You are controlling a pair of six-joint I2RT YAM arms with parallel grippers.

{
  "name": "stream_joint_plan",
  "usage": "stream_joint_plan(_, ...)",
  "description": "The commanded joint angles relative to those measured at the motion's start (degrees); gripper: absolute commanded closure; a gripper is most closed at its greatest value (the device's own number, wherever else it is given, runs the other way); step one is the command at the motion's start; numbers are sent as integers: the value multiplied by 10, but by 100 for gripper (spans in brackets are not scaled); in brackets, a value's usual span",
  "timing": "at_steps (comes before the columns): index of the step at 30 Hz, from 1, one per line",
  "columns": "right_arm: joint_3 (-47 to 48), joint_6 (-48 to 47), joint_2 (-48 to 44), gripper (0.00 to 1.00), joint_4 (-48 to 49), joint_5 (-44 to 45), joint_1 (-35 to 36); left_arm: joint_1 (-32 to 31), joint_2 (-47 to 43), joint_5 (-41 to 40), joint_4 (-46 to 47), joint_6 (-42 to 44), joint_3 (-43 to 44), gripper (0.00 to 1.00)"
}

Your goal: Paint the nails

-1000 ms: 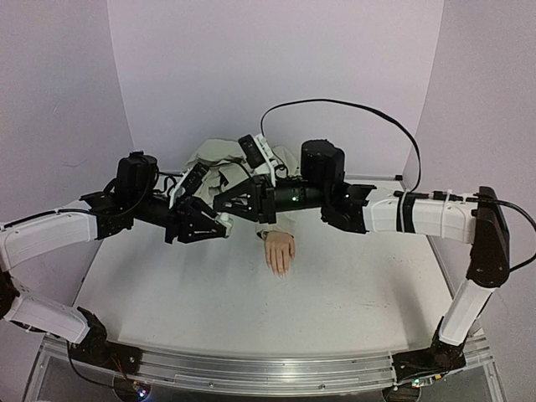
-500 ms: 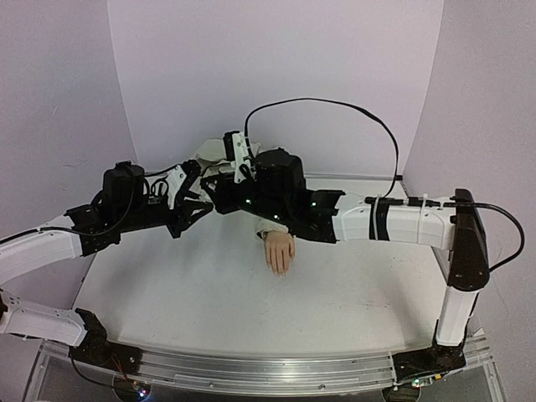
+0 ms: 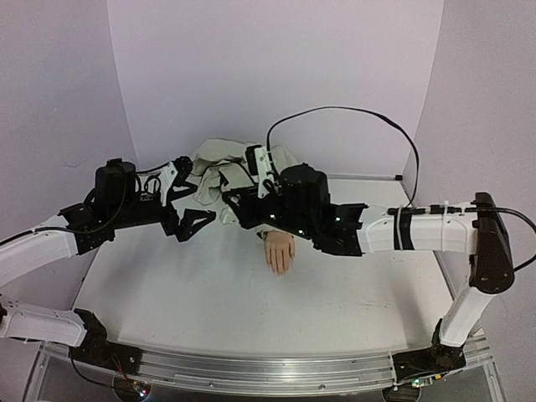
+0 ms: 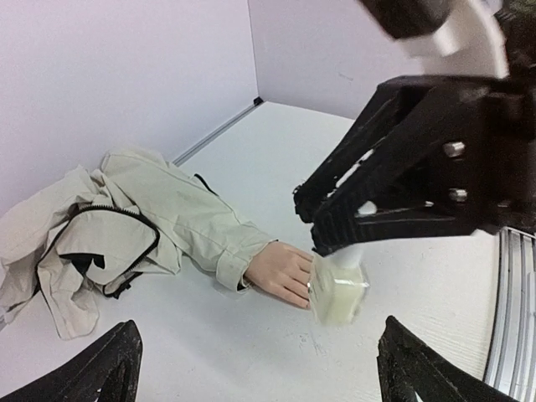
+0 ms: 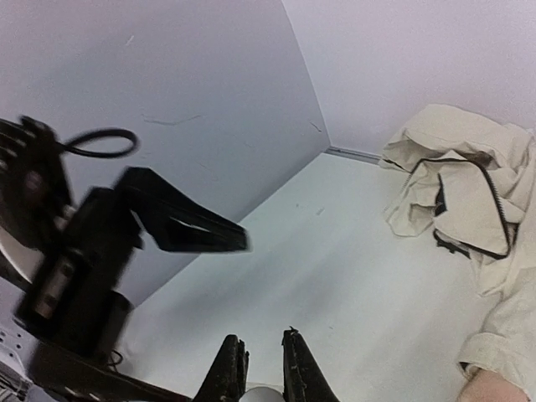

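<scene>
With my right gripper, I next set the bottle down on the white table [image 3: 247, 317], in the spot between the mannequin fingertips and the metal rail. The bottle is still held high above the table.
The pale mannequin hand [image 3: 280, 251] lies palm down on the white table [image 3: 352, 293], its beige sleeve running back into a crumpled jacket [image 3: 219, 163]. Its nails are too small to make out; in the left wrist view the fingertips of the hand [image 4: 280, 270] sit partly behind a small pale bottle [image 4: 339, 291]. My right gripper [image 4: 347, 239] is shut on the bottle's white cap [image 5: 264, 394], holding the bottle high above the table. My left gripper [image 4: 260, 335] stands wide open with nothing in it, left of the right gripper [image 3: 234, 208].
The beige jacket [image 5: 469, 176] with its black zip is heaped at the back by the wall. The lilac back wall [image 3: 276, 75] and side walls close in the table. A black cable [image 3: 352, 113] loops above the right arm. A metal rail [image 3: 268, 373] runs along the near edge.
My left gripper has opened, let go of the bottle and drawn back to the left. My right arm has come down nearer the mannequin hand with the bottle hanging by its cap.
</scene>
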Motion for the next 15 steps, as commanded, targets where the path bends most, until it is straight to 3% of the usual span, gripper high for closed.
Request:
stream_joint_plan(1, -91, -79, -54, 100, 83, -51, -32, 6, -50, 51, 31, 11, 8, 1)
stream_joint_plan(6, -133, -106, -35, 100, 111, -119, -27, 7, -73, 18, 33, 26, 1, 1)
stream_joint_plan(12, -138, -157, 34, 100, 121, -145, 25, 10, -64, -242, 33, 0, -4, 1)
stream_joint_plan(15, -159, -157, 51, 100, 140, -158, 34, 19, -62, -288, 32, -12, -5, 1)
